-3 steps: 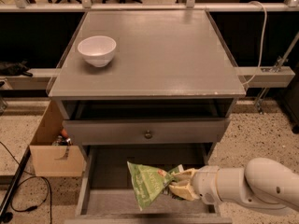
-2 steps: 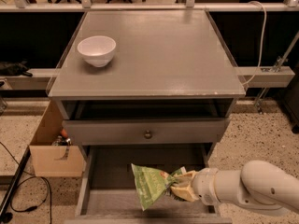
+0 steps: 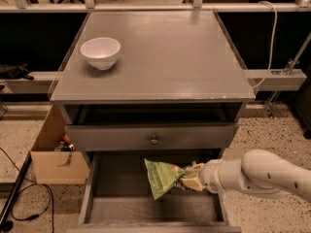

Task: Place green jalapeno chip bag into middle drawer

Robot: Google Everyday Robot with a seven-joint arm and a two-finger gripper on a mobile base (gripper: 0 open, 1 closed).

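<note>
My gripper is going to let go of the green jalapeno chip bag on the bottom of the middle drawer, straight (image 3: pixel 156 195) below the round knob.
The green jalapeno chip bag (image 3: pixel 163 177) is a crinkled light-green foil bag with a small orange-red logo. It hangs over the open middle drawer (image 3: pixel 109 208), a wide shallow grey box with a plain floor, pulled out below the closed drawer front. My gripper (image 3: pixel 190 177) reaches in from the right on a white arm and is shut on the bag's right end. The bag sits above the drawer's middle, tilted, its lower end pointing down toward the floor.
A white bowl (image 3: pixel 100 52) stands at the back left of the grey cabinet top (image 3: pixel 170 57). A grey drawer front with a round knob (image 3: pixel 154 140) is above the open drawer. A cardboard box (image 3: pixel 53 154) and cables lie on the floor at left.
My gripper and the bag have shifted slightly to the right and a little back over the drawer. The grip on the bag is unchanged.
</note>
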